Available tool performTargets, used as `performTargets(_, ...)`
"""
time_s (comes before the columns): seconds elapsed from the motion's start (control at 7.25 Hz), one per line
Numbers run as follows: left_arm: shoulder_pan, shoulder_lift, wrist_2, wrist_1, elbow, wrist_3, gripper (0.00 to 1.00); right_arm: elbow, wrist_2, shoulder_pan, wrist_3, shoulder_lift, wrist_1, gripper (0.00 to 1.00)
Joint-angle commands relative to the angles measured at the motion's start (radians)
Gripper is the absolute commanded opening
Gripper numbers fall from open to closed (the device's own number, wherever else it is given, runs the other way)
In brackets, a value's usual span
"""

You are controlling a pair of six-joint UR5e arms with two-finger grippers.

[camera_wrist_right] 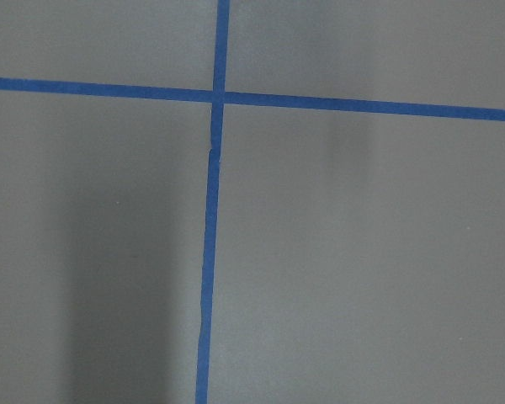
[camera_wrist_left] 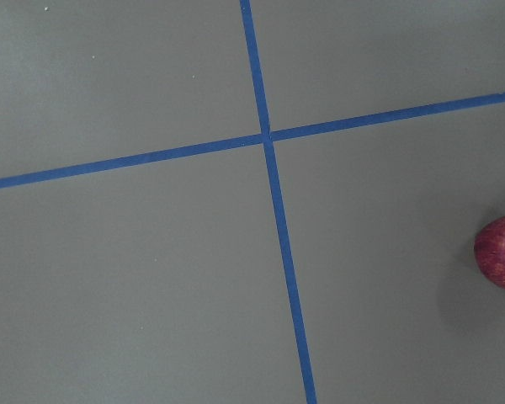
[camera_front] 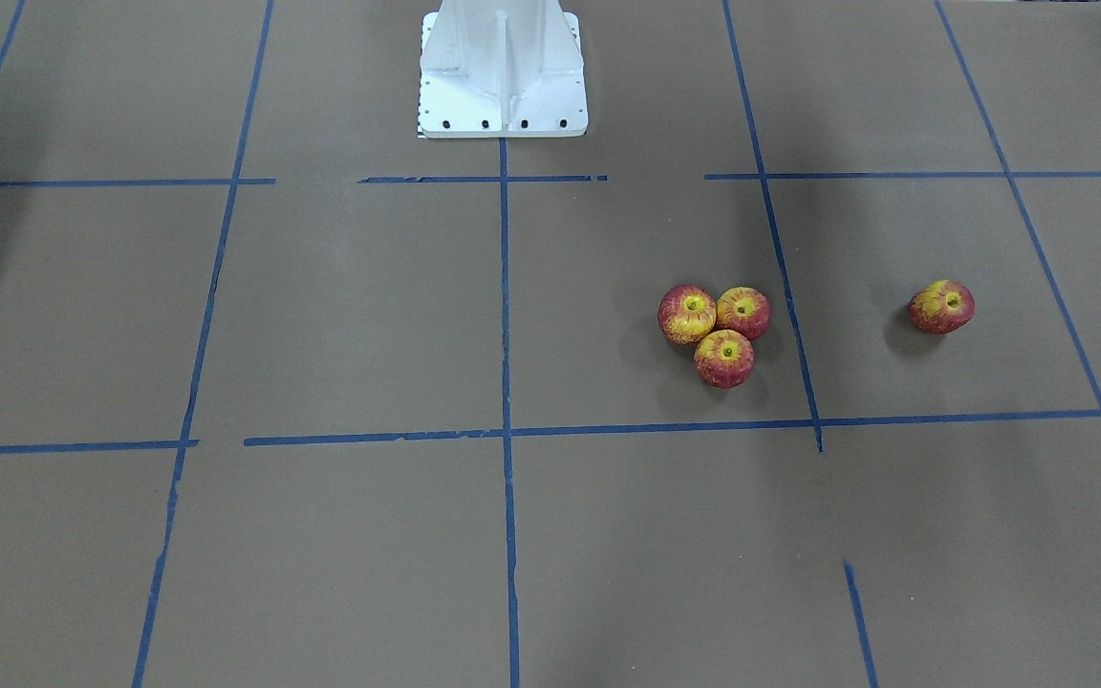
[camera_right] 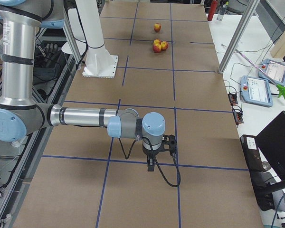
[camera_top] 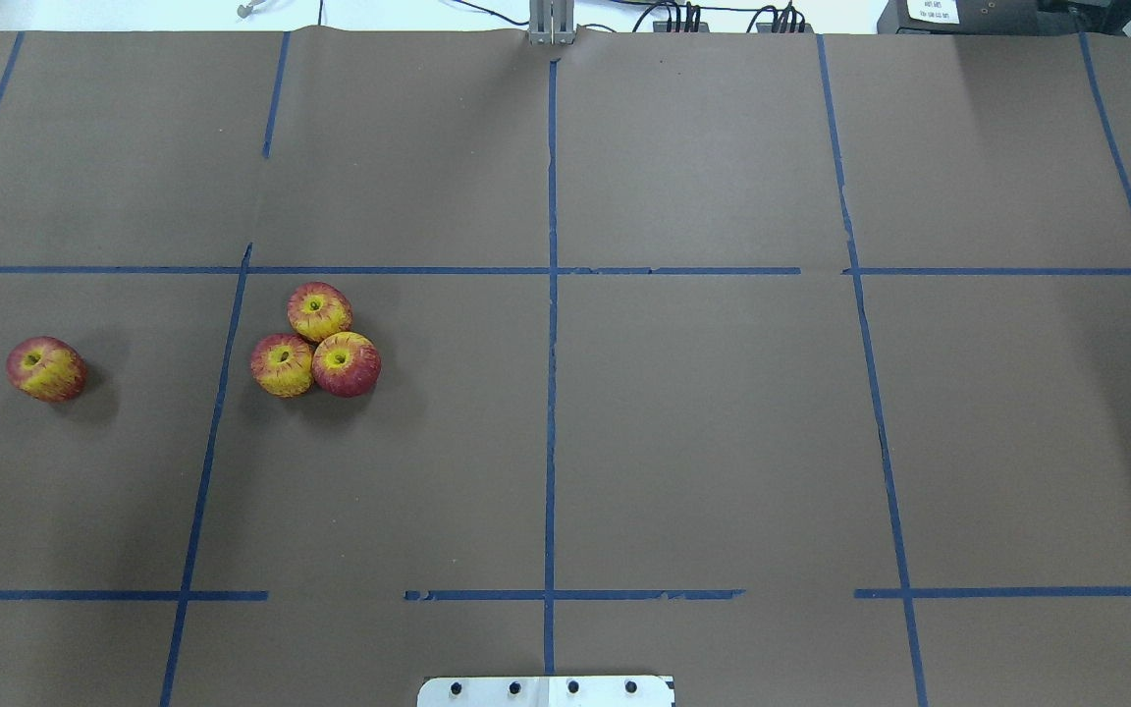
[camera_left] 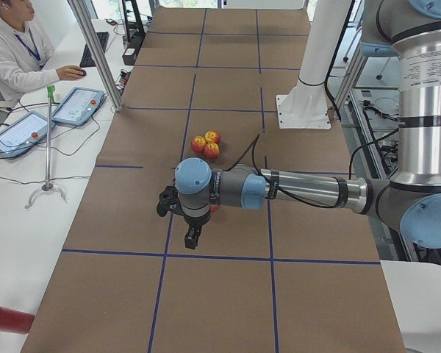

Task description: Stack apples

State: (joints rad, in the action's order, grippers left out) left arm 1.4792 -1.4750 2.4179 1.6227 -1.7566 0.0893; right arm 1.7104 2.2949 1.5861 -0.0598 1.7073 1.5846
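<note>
The left gripper needs to next close on the sides of the lone apple [camera_front: 942,308] [camera_wrist_left: 503,252], which sits apart from the cluster of apples.
Three apples [camera_top: 319,311] [camera_top: 282,365] [camera_top: 346,364] touch in a cluster on the brown table's left half; they also show in the front view [camera_front: 723,358]. A fourth apple [camera_top: 46,368] [camera_front: 942,307] lies alone further left. Its edge shows at the right of the left wrist view [camera_wrist_left: 501,251]. My left gripper [camera_left: 193,239] hangs above the table near this lone apple and shows only in the exterior left view. My right gripper [camera_right: 151,165] hangs over the far right of the table and shows only in the exterior right view. I cannot tell whether either is open or shut.
The white robot base [camera_front: 503,67] stands at the table's near middle edge. Blue tape lines [camera_top: 551,295] mark a grid on the brown cover. An operator [camera_left: 15,51] sits at a side desk with tablets [camera_left: 77,105]. A metal post [camera_left: 95,51] stands at the table's edge.
</note>
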Motion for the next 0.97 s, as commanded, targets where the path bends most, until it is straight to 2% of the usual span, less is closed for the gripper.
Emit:
performTargets(0.0, -0.237, -0.007, 0.052, 0.195, 0.012, -0.325, 1.00, 0.000, 0.000, 0.000, 0.001, 0.000, 0.000, 1.00)
performTargets(0.14, -0.308, -0.008, 0.032, 0.272, 0.017, -0.482, 1.00, 0.000, 0.000, 0.000, 0.000, 0.000, 0.000, 1.00)
performTargets(0.28, -0.366, -0.010, -0.055, 0.313, 0.023, -0.569, 1.00, 0.000, 0.000, 0.000, 0.000, 0.000, 0.000, 1.00)
performTargets(0.69, -0.433, -0.082, -0.083, 0.325, 0.075, -0.680, 1.00, 0.000, 0.000, 0.000, 0.001, 0.000, 0.000, 1.00)
performTargets(0.83, -0.450, -0.090, -0.120, 0.325, 0.089, -0.681, 1.00, 0.000, 0.000, 0.000, 0.000, 0.000, 0.000, 1.00)
